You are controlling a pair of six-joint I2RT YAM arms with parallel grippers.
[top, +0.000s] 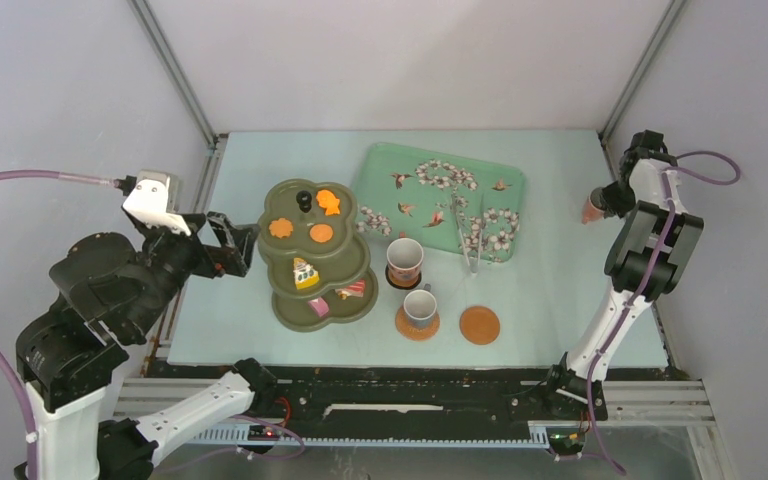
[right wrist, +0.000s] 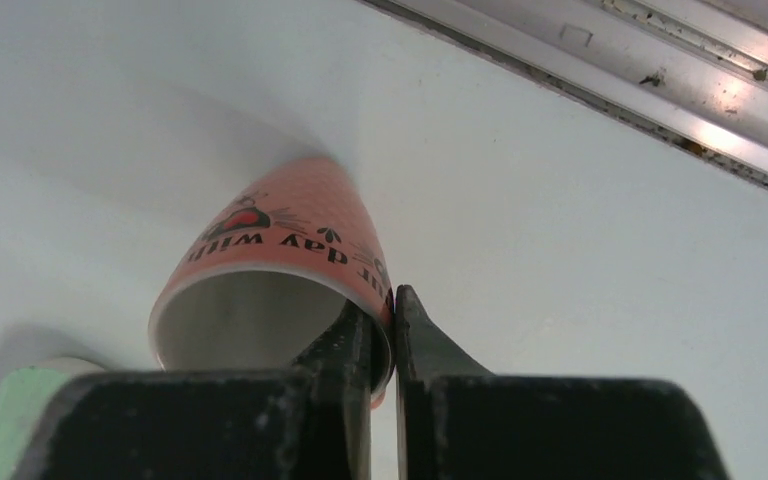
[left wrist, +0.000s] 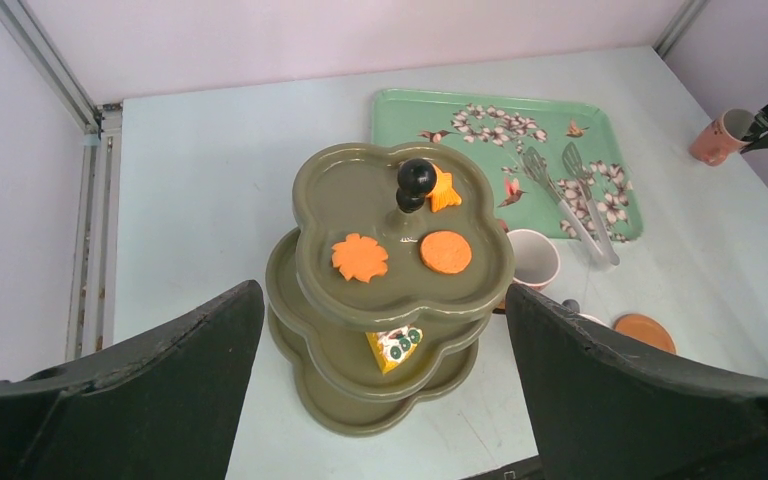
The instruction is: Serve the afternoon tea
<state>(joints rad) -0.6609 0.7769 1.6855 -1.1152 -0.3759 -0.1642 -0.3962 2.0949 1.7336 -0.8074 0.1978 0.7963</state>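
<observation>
Next, my right gripper releases the orange-pink cup on the bare brown coaster (top: 481, 323) near the front edge of the table.
The olive-green three-tier stand (top: 315, 255) carries orange pastries (left wrist: 360, 257) on its top tier, a yellow slice (top: 305, 273) on the middle one and pink and red pieces (top: 352, 291) on the lowest. Two patterned cups (top: 405, 258) (top: 419, 305) sit on coasters, and beside them one brown coaster (top: 480, 324) lies bare. At the far right edge my right gripper (right wrist: 392, 300) is shut on the rim of a third, orange-pink cup (right wrist: 280, 240), one finger inside it, and the cup is upright. My left gripper (top: 235, 240) stands open just left of the stand (left wrist: 360, 210), holding nothing.
A mint-green floral tray (top: 390, 160) lies at the back centre with metal tongs (top: 467, 235) across its right half. Frame posts stand at the rear corners, and a metal rail (right wrist: 660, 90) runs along the table's right edge close to the held cup.
</observation>
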